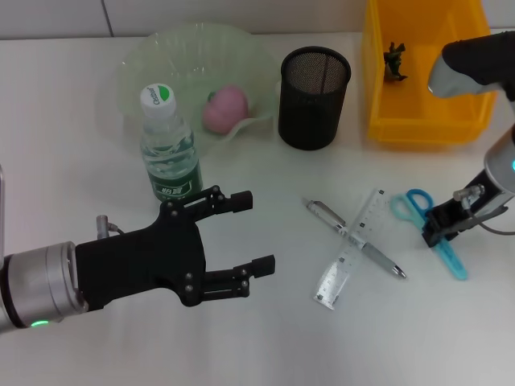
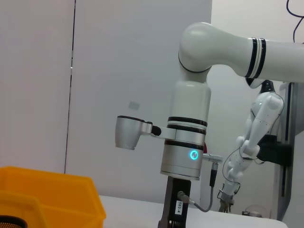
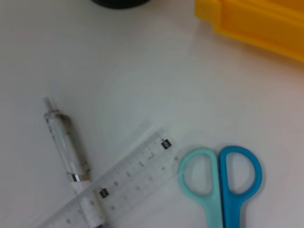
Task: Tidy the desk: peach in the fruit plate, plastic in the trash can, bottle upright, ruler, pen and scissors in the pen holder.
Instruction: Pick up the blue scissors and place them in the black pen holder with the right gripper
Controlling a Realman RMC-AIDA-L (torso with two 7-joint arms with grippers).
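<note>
Next, my right gripper releases the scissors, blades down, inside the empty black mesh pen holder (image 1: pixel 323 75) next to the yellow bin.
The pink peach (image 1: pixel 225 109) lies in the pale green fruit plate (image 1: pixel 145 56). The water bottle (image 1: pixel 170 153) stands upright in front of the plate. My left gripper (image 1: pixel 253 232) is open and empty, just in front of the bottle. The clear pen (image 1: pixel 385 263) and clear ruler (image 1: pixel 344 264) lie crossed on the table. The blue and teal scissors (image 1: pixel 455 262) are held in my right gripper, just over the table to their right. The right wrist view shows the pen (image 3: pixel 66 142), ruler (image 3: pixel 123 183) and scissors (image 3: pixel 219 209). The black mesh pen holder (image 1: pixel 314 98) stands behind them.
A yellow bin (image 1: pixel 426 121) stands at the back right with a small dark piece (image 1: pixel 394 61) inside; its corner shows in the right wrist view (image 3: pixel 256 21). The left wrist view shows the right arm (image 2: pixel 190 137) and the bin (image 2: pixel 52 194).
</note>
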